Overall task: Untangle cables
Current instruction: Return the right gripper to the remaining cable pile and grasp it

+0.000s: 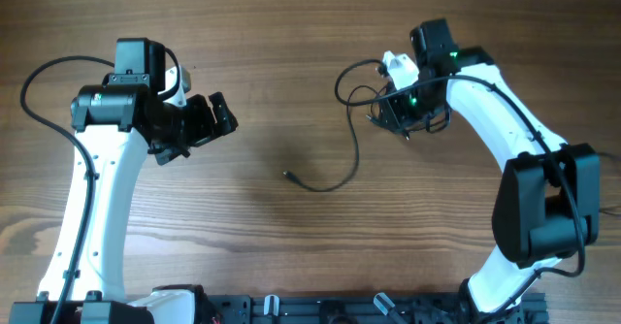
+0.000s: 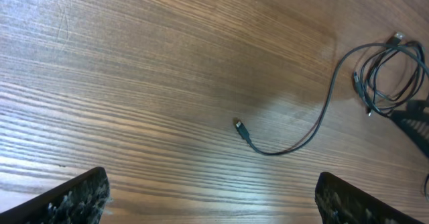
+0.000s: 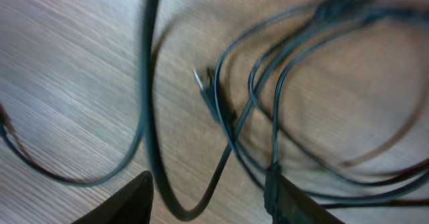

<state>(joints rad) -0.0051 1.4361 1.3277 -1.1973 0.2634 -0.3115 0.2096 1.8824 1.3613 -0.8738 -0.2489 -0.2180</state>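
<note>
My right gripper needs to move off the connector from the tangle that lies at its fingertip, and close on just the hanging loop [image 3: 182, 214].
A tangle of thin dark cables [image 1: 388, 96] lies on the wooden table at the upper right, with a dark, metal-tipped plug at its top. One strand [image 1: 351, 159] runs down and left to a free connector end [image 1: 288, 176]. My right gripper [image 1: 398, 118] hangs directly over the tangle, its fingers open, with cable loops [image 3: 268, 110] between and under them. My left gripper [image 1: 215, 122] is open and empty at the left, well away from the cables. The left wrist view shows the free connector end [image 2: 238, 125] and the tangle [image 2: 392, 76].
The right arm's own black cable [image 1: 514, 101] runs along its white links. The left arm's cable [image 1: 39, 81] loops out at the far left. A black rail [image 1: 340, 309] runs along the front table edge.
</note>
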